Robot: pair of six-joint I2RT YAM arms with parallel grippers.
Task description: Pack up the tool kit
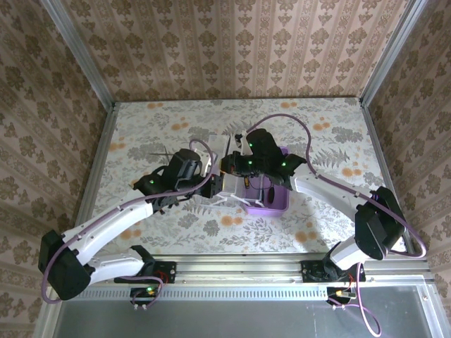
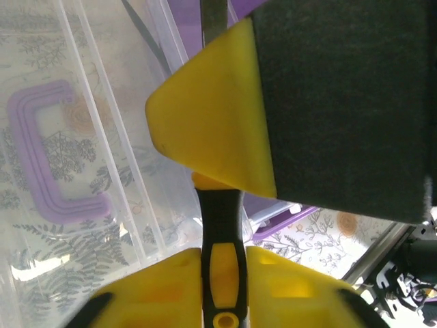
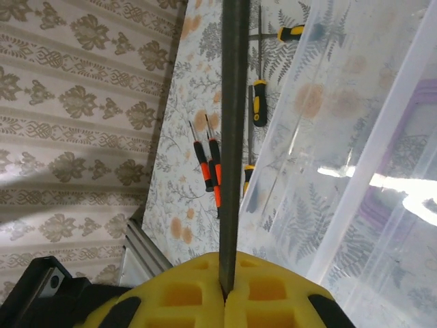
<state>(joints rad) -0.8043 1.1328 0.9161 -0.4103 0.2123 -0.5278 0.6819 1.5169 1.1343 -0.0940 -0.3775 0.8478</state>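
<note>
I will release the file from my right gripper in the purple box [image 1: 245,168], along the box's side beside the clear lid.
A file with a black-and-yellow handle [image 2: 225,225] and a grey shaft [image 3: 234,123] is held by both grippers. My left gripper [image 2: 225,256] is shut on the handle, a yellow finger pressed on each side. My right gripper [image 3: 225,270] is shut on the shaft, and its yellow finger [image 2: 212,116] shows just above the handle. In the top view both grippers, left [image 1: 213,184] and right [image 1: 227,167], meet at the left edge of the purple box [image 1: 278,204]. The box's clear lid [image 2: 89,96] with its purple handle [image 2: 41,157] lies open under them.
Loose screwdrivers lie on the floral table left of the lid: an orange-and-black group [image 3: 208,164] and three yellow-and-black ones [image 3: 259,102] [image 3: 290,33]. A metal rail [image 3: 143,249] edges the table, with patterned walls around it.
</note>
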